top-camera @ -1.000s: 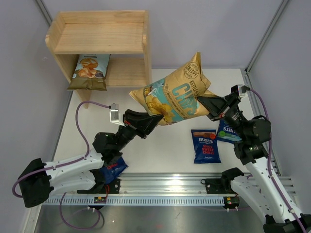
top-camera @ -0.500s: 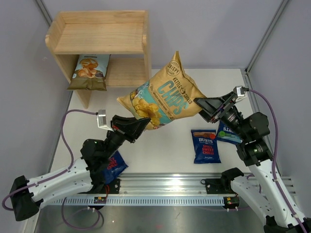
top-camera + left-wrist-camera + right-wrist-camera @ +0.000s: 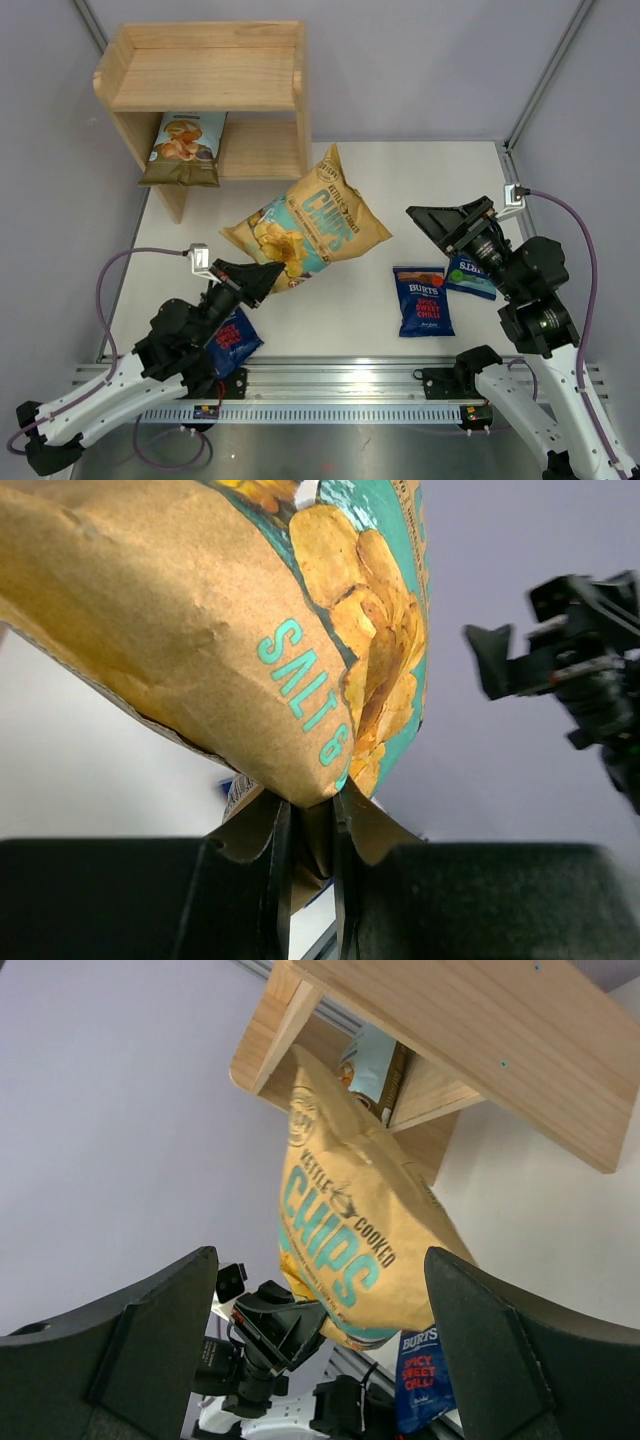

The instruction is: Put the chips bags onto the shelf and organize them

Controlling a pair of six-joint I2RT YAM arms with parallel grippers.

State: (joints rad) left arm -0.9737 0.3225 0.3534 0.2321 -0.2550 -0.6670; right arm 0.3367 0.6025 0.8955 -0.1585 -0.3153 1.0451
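The left gripper should release the large yellow chips bag, now hanging over the table's middle, on the lower level (image 3: 260, 149) beside the light-blue bag.
The large yellow chips bag (image 3: 305, 225) (image 3: 230, 630) (image 3: 345, 1230) hangs in the air over the table's middle, in front of the shelf (image 3: 205, 85) (image 3: 450, 1020). My left gripper (image 3: 262, 275) (image 3: 310, 820) is shut on its bottom seam. My right gripper (image 3: 440, 225) (image 3: 318, 1252) stands open to the right of the bag, apart from it. A light-blue bag (image 3: 185, 145) lies on the shelf's lower tier. A dark-blue Burts bag (image 3: 422, 300) lies flat on the table. Another dark-blue bag (image 3: 232, 340) shows under my left arm, and one more (image 3: 470, 277) lies under my right gripper.
The shelf's top tier (image 3: 200, 78) has a low rim. The right half of the lower tier (image 3: 262, 150) holds nothing. Grey walls close in the table (image 3: 350, 320) on the left, back and right. A metal rail (image 3: 350, 385) runs along the near edge.
My right gripper opened, let go of the yellow bag and drew back to the right. My left arm pulled the bag lower, to the left and nearer.
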